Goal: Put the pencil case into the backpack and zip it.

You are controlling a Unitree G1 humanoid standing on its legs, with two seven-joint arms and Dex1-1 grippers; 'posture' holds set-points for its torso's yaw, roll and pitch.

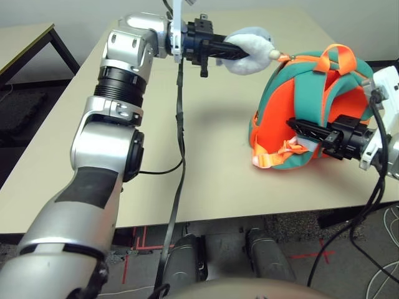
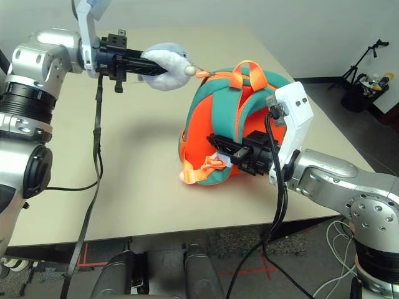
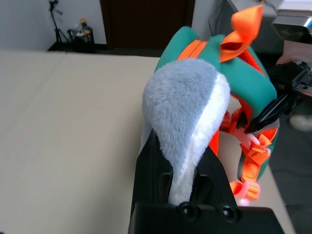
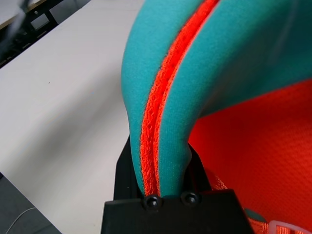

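The robot's left gripper should release the shark toy on the table [image 1: 237,147] next to the backpack's lower orange strap.
The orange and teal backpack [image 1: 305,115] stands on the table at the right, straps facing me. Its grey-white plush shark toy [image 1: 249,47] is stretched out to the left of the bag's top on its cord. My left gripper [image 1: 240,51] is shut on the shark toy, held above the table. My right gripper [image 1: 296,128] is shut on a teal and orange strap [image 4: 165,122] at the backpack's near side. The white pencil case is not in view.
The beige table [image 1: 206,180] stretches left and in front of the backpack. A black strap [image 1: 179,156] hangs from my left arm down past the front edge. A second table [image 1: 25,40] stands at the far left.
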